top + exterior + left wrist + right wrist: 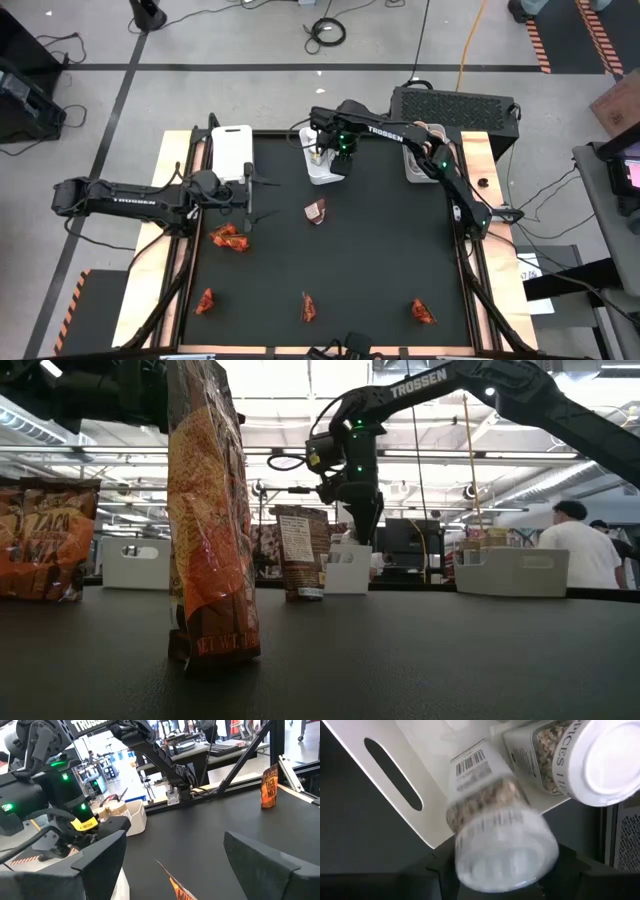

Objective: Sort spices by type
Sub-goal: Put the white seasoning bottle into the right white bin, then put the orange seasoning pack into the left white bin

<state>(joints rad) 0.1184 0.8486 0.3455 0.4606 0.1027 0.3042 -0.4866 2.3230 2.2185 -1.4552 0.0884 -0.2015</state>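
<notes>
The left gripper should close on the flat sides (315,210) (180,892) of the red-orange sachet that is nearest to the middle white bin.
Several red-orange sachets (228,237) (316,210) (309,307) lie or stand on the black mat; one stands upright close to the low camera (210,510). My right gripper (326,152) (362,520) hangs over the middle white bin (322,170). A clear jar with a white lid (502,837) sits between its fingers, lid end toward the wrist. A second jar (592,760) lies in that bin (380,765). My left gripper (248,197) (175,862) is open, high above the mat (177,890). Tan-topped tubs (114,809) fill the right bin (420,165). My right gripper's fingers (440,870) stand on either side of the jar's lid end (505,865), coming from above and pointing down at the bin. The jar's body reaches down toward the bin's rim. I cannot tell whether the fingers touch the jar.
A third white bin (232,150) sits at the far left of the mat. More sachets stand near the near edge (205,300) (422,312). Wooden rails border the mat (170,250). A person (575,550) stands beyond the table.
</notes>
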